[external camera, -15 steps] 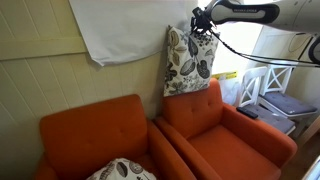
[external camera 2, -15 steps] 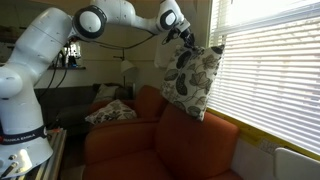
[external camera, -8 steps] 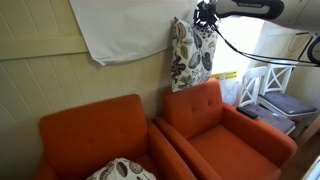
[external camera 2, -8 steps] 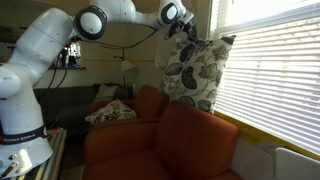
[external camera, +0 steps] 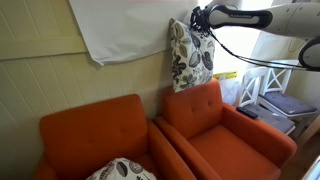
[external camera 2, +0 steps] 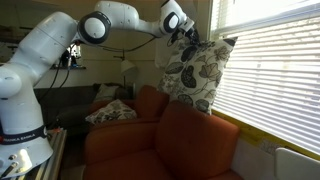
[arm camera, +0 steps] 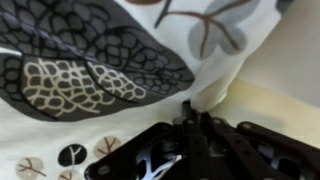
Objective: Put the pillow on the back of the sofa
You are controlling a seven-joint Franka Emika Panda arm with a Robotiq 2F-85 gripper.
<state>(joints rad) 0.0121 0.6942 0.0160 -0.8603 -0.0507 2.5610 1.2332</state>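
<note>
Next, my gripper releases the pillow so that it is left standing upright there on the top edge of the orange sofa's backrest point(external camera: 192, 91).
The pillow point(external camera: 190, 55), white with dark leaf print, hangs in the air above the backrest of the orange sofa point(external camera: 222, 125); it also shows in an exterior view point(external camera 2: 193, 75) over the sofa's back point(external camera 2: 190, 135). My gripper point(external camera: 198, 20) is shut on the pillow's upper corner and holds it up point(external camera 2: 183, 32). In the wrist view the fingers point(arm camera: 196, 128) pinch a fold of the pillow fabric point(arm camera: 90, 70). The pillow's lower edge hangs at about the top of the backrest; whether it touches I cannot tell.
A twin orange armchair point(external camera: 95, 135) stands beside the sofa with a second leaf-print cushion point(external camera: 120, 170) on its seat, also seen in an exterior view point(external camera 2: 110, 113). White chairs point(external camera: 265, 90) stand near the sofa. Window blinds point(external camera 2: 270, 70) run close behind the sofa back.
My gripper has carried the pillow slightly up and toward the wall behind the sofa back; the pillow has swung and turned a little. The grip stays shut.
</note>
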